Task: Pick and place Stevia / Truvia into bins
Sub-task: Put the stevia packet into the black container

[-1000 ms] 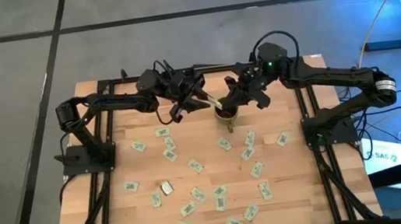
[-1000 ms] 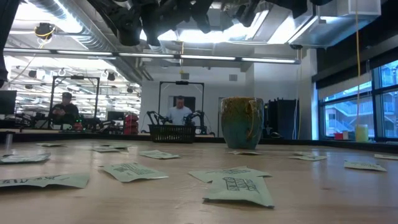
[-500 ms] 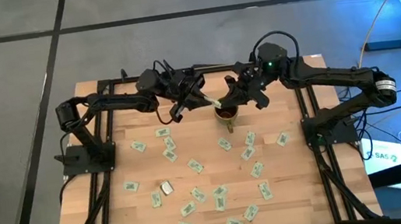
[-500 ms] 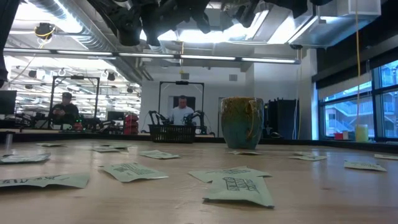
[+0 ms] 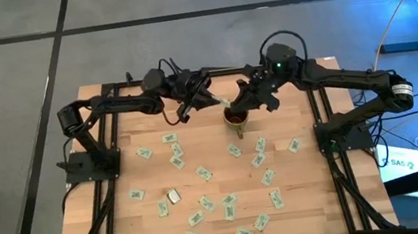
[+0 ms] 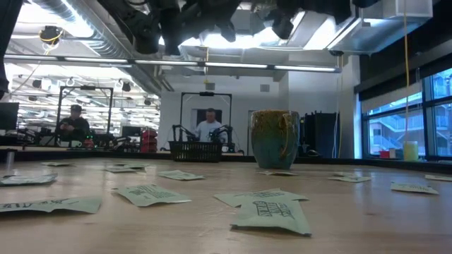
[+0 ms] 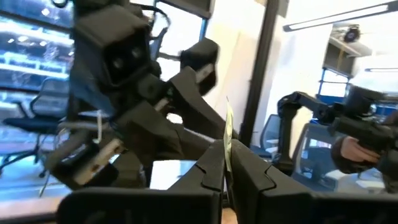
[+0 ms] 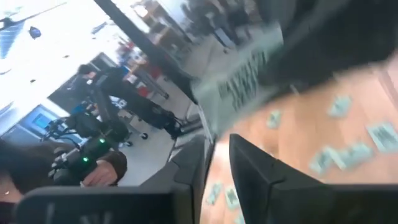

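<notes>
The robot's left gripper needs to release the Stevia sachet inside the black tray at the table's far edge (image 5: 191, 87).
My left gripper (image 5: 212, 100) is shut on one white-and-green Stevia sachet (image 5: 223, 101), high above the table just left of the mug. My right gripper (image 5: 240, 103) faces it from the right, over the brown-gold mug (image 5: 235, 118), which stands upright on the wood. Its fingers are open, with the sachet (image 8: 242, 81) beyond their tips. Several more sachets (image 5: 204, 172) lie flat across the near half of the table. A black tray (image 6: 195, 150) shows at the table's far edge in the low view. My left gripper pinches the sachet between its two fingertips, at one end (image 7: 227, 144). The fingers reach roughly level from the table's left. The sachet shows edge-on in the wrist view, sticking out past the fingertips and lifted clear of the table and mug.
A small silvery object (image 5: 173, 196) lies among the sachets at the near left. The black arm frames (image 5: 108, 160) run along both side edges of the table. People and other robots show in the room beyond the far edge (image 6: 208, 127).
My left gripper has shut on the sachet that my right gripper was holding up beside the mug. My right gripper has then opened and let go of it. The sachet stays in the air between the two.
</notes>
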You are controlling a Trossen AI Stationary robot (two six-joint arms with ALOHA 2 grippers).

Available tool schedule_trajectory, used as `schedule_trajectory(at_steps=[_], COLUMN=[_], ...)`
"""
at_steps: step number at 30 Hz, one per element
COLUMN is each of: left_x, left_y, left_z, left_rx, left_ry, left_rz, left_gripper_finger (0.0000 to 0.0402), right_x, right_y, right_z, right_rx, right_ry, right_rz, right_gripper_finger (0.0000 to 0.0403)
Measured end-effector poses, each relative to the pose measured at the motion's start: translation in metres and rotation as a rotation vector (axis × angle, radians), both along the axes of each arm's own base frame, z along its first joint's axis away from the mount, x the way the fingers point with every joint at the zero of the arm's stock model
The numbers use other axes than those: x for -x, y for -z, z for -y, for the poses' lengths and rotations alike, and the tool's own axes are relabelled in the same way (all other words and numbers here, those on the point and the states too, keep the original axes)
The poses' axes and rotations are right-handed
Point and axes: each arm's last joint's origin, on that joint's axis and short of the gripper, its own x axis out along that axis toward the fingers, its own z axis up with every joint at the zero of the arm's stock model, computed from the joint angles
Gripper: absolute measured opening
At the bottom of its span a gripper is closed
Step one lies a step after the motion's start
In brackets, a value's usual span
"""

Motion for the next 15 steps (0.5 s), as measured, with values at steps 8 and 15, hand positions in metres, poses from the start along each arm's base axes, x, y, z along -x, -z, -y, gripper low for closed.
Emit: schedule_trajectory(at_steps=[8, 15], left_x=[0.007, 0.013], left_y=[0.014, 0.032], left_z=[-0.028, -0.049], left_rx=[0.068, 0.052], left_ry=[-0.082, -0.220], left_rz=[-0.150, -0.274], left_gripper_finger=[0.0007, 0.0007], right_x=[0.015, 0.055], right_y=[0.021, 0.015], right_z=[0.003, -0.007], right_rx=[0.028, 0.110], right_ry=[0.184, 0.426], right_rz=[-0.272, -0.471], right_gripper_finger=[0.0082, 0.0082])
